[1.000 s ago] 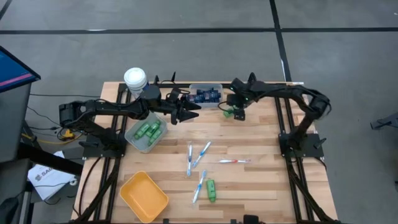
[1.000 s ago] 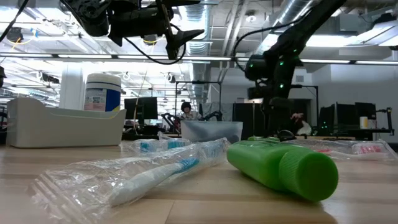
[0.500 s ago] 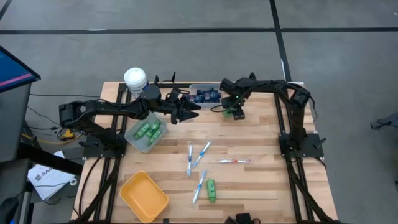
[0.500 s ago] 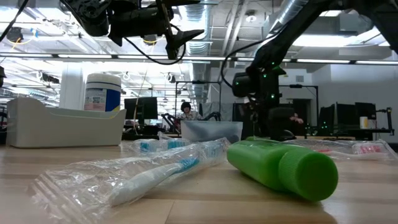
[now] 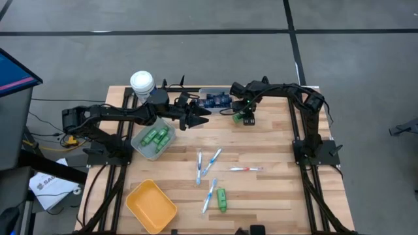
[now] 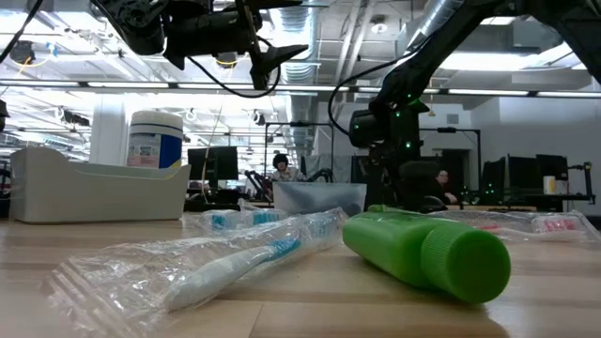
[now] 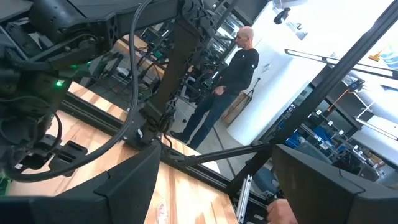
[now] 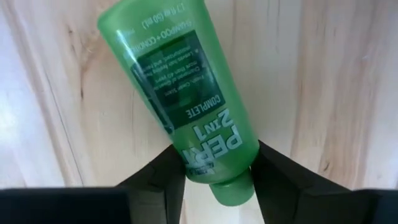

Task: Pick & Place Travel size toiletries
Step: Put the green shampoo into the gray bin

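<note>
Next, I release the green bottle from my right gripper between the open fingers of my left gripper [image 5: 210, 109], next to the clear bin.
My right gripper [image 5: 244, 116] is shut on a small green bottle [image 8: 180, 93] just right of the clear bin [image 5: 215, 100], which holds navy tubes. My left gripper [image 5: 198, 119] hovers open in the air left of that bin, touching nothing. Another green bottle [image 5: 221, 199] lies on its side near the table's front, and shows close up in the low view [image 6: 423, 249]. Wrapped white-blue toothbrushes [image 5: 208, 163] and a red-and-white one [image 5: 245, 169] lie flat mid-table. More green bottles lie in the grey bin [image 5: 155, 139]. My right gripper pinches the green bottle at its cap end [image 8: 227, 180] between the two fingers [image 8: 163, 171], one on each side. The fingers come from above, pointing down. The bottle's body points away from the fingers toward the wooden table; whether its far end touches the wood, I cannot tell.
A big white canister [image 5: 142, 83] stands at the far left of the table. A yellow bin [image 5: 151, 205] sits at the near left corner. Bare wood lies right of the toothbrushes. A person [image 7: 230, 81] stands in the room beyond the table.
My right gripper has come down to the green bottle, while the arm's elbow folded in from the right. It has just closed on the bottle.
</note>
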Robot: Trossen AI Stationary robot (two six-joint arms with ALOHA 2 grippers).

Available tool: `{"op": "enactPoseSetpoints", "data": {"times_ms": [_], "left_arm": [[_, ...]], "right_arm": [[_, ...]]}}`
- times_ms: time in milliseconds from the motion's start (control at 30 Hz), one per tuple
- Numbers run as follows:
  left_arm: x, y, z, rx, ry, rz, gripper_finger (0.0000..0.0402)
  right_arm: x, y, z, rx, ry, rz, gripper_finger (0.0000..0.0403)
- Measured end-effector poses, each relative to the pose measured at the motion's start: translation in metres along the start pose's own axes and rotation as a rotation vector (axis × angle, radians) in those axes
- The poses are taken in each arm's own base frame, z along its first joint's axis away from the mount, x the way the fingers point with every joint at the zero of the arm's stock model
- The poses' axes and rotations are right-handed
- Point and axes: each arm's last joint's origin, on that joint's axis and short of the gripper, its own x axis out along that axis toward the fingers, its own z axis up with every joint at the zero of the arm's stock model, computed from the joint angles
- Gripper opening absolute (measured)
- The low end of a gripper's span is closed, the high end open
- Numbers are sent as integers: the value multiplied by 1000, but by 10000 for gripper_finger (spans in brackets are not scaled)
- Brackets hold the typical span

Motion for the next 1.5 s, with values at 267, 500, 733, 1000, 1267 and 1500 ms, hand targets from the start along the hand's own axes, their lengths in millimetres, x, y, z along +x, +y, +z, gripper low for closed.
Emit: {"op": "enactPoseSetpoints", "data": {"times_ms": [267, 500, 733, 1000, 1267, 1500], "left_arm": [[0, 0, 0, 0, 0, 0, 309], [0, 0, 0, 0, 9, -12, 309], [0, -1, 0, -2, 15, -19, 309], [0, -1, 0, 2, 15, -19, 309], [0, -1, 0, 24, 14, -19, 309], [0, -1, -1, 191, 13, -19, 309]], "right_arm": [[0, 6, 3, 67, -1, 6, 175], [0, 14, 7, 106, -5, 30, 139], [-4, 21, 10, 128, -21, 34, 170], [-37, 33, 10, 125, -176, 111, 137], [-74, 48, 7, 129, -304, 116, 162], [-123, 66, 4, 177, -555, 86, 145]]}}
